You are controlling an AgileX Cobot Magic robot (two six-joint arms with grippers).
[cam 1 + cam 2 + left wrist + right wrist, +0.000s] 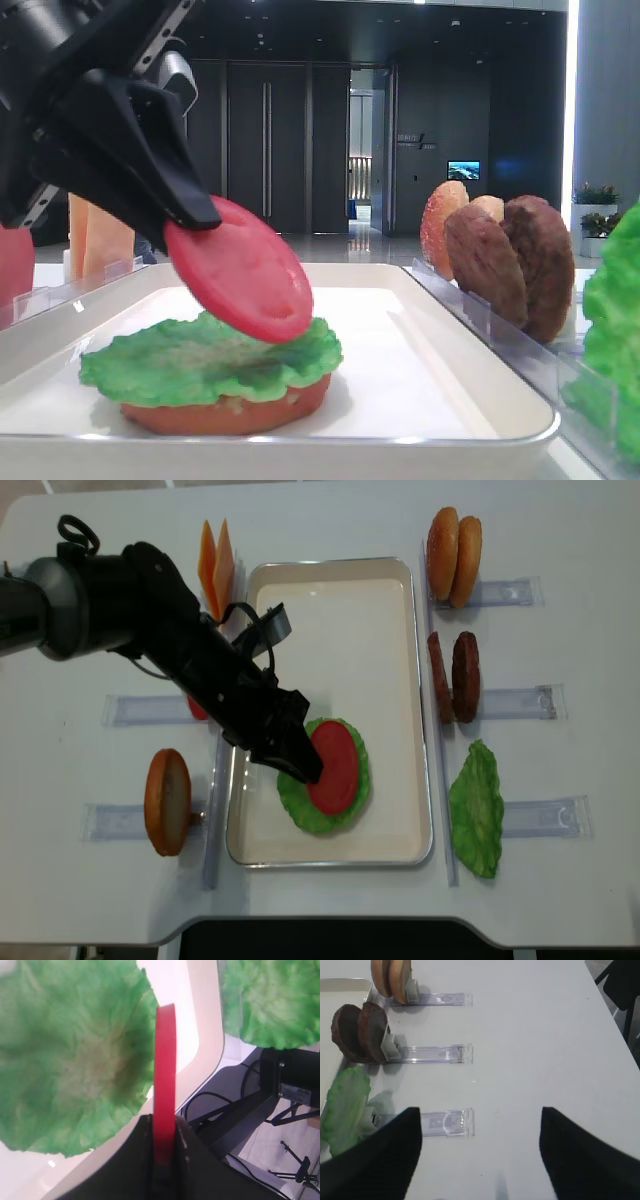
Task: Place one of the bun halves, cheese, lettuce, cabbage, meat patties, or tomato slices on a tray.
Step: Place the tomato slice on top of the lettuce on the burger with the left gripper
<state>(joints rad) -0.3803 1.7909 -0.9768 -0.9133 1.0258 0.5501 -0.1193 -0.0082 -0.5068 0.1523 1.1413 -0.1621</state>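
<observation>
The robot's left gripper will release the red tomato slice on the middle of the green lettuce leaf point(327, 769) point(75, 1062) in the white tray.
My left gripper point(300, 765) is shut on a red tomato slice point(335, 765), gripping it by its edge. The slice point(240, 270) hangs tilted over a green lettuce leaf point(200, 360). That leaf lies on a bun half point(230, 415) in the white tray point(330, 590). The slice's lower edge reaches the leaf, but I cannot tell whether they touch. In the left wrist view the slice point(165, 1070) shows edge-on between the fingers point(142, 1150). My right gripper point(480, 1115) is open and empty over bare table.
Right of the tray, clear holders carry two bun halves point(452, 542), two meat patties point(455, 677) and a lettuce leaf point(477, 810). On its left stand cheese slices point(217, 565), a bun half point(167, 800) and a partly hidden tomato slice point(197, 710).
</observation>
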